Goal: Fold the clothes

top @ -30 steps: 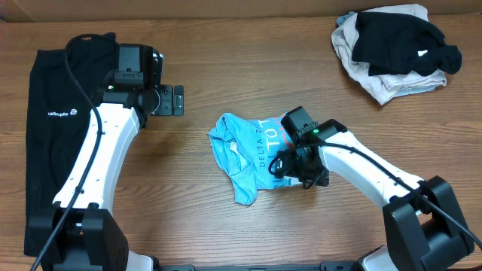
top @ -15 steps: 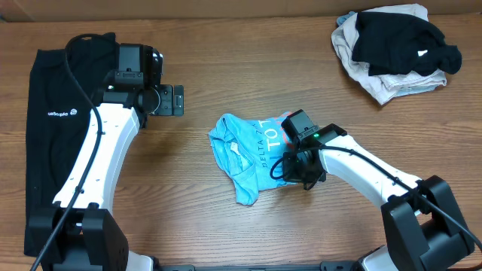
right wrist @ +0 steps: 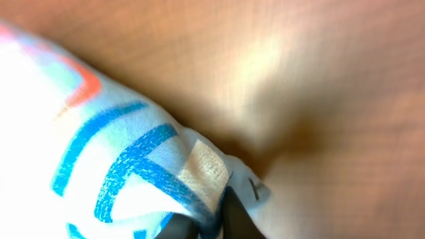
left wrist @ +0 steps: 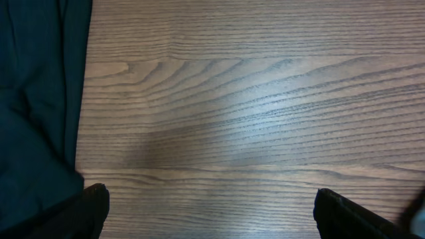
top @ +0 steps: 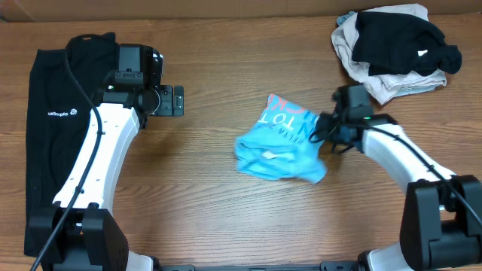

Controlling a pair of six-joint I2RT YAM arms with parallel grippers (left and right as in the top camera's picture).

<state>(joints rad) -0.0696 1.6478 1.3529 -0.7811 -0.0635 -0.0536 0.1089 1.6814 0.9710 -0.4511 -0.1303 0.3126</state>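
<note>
The T-shirt's front end lies bunched while my right gripper pinches its lettered side, so I will grab its loose front corner [top: 316,173] and pull it out.
The light blue T-shirt [top: 280,141] with white and orange-red lettering lies bunched in the middle of the table. My right gripper [top: 326,128] is at its right edge, shut on a fold of the cloth. The right wrist view shows that T-shirt [right wrist: 99,146] filling the left side, with the right gripper [right wrist: 214,214] pinching its edge between dark fingertips [right wrist: 236,216]. The long black garment [top: 45,113] lies flat along the left side. My left gripper [top: 179,100] hovers open over bare wood to the right of it. In the left wrist view the black garment [left wrist: 33,99] is at left and the left gripper [left wrist: 207,192] holds nothing.
A pile of black and beige clothes [top: 395,45] sits at the back right corner. The wooden table [top: 226,211] shows bare between the two arms and along the front.
The right gripper has closed on the T-shirt and pulled it to the right and away from the front edge; the shirt has bunched. The left arm has not moved.
</note>
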